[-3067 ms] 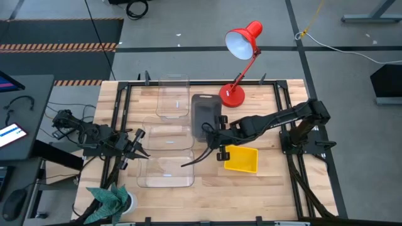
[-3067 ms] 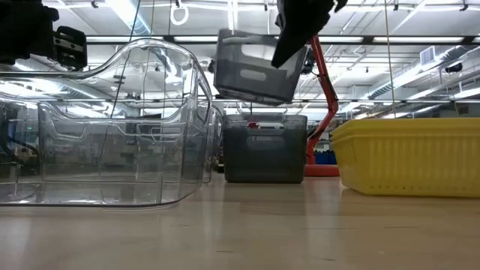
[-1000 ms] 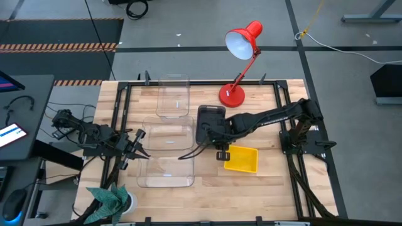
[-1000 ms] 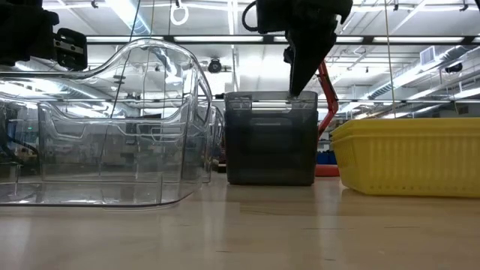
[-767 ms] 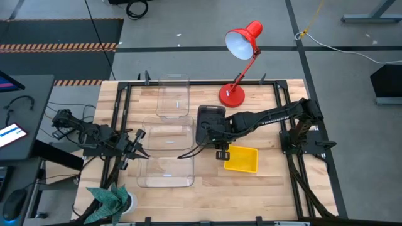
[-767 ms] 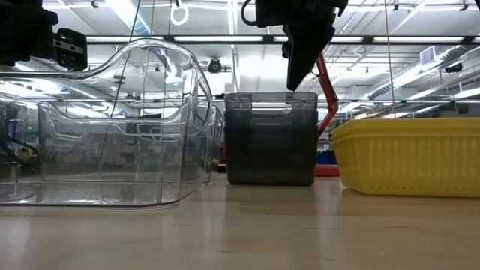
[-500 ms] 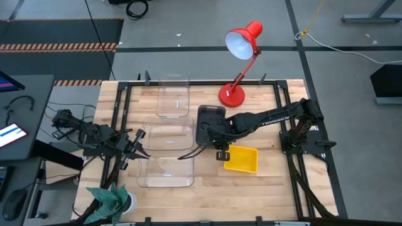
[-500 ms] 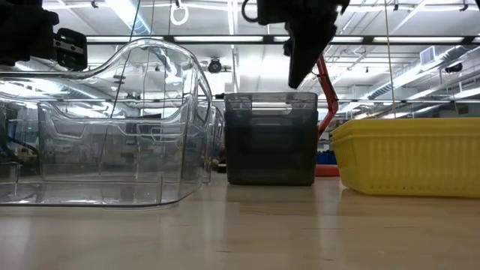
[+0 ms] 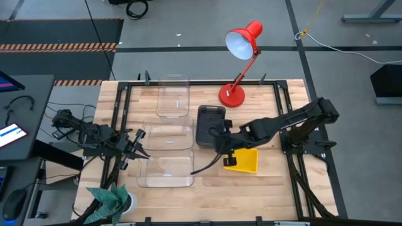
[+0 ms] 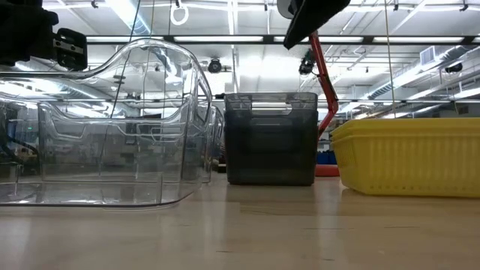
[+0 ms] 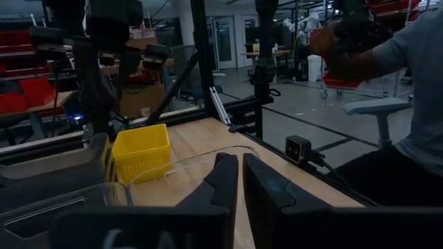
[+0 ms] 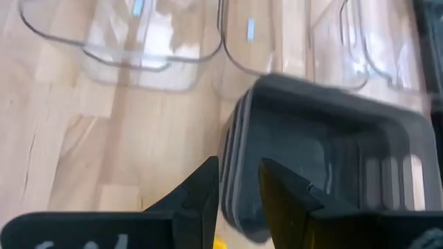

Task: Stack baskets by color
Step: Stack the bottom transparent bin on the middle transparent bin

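Next, my left gripper closes on the near edge [image 9: 166, 186] of the front-most clear basket, because this one should stack onto the middle clear basket.
Two dark grey baskets [image 9: 209, 124] stand nested on the table's middle; their doubled rims [image 12: 239, 138] show in the right wrist view. A yellow basket [image 9: 244, 159] lies to their right, nearer the front. Three clear baskets [image 9: 173, 97] [image 9: 168, 135] [image 9: 165, 171] lie in a row on the left. My right gripper [image 9: 221, 143] hovers open above the grey stack's near right corner, pointing down at a slant, nothing between its fingers [image 12: 204, 187]. My left gripper [image 9: 142, 145] waits shut at the left, beside the clear baskets.
A red desk lamp [image 9: 237, 63] stands behind the grey stack. A black frame [image 9: 122, 107] runs round the working area. A green potted plant stands at the near left corner. A person [image 11: 415, 90] sits beyond the table in the left wrist view.
My right gripper has risen from the grey stack's rim, moved toward the near and right edges, and tipped less steeply. The grey baskets have not moved.
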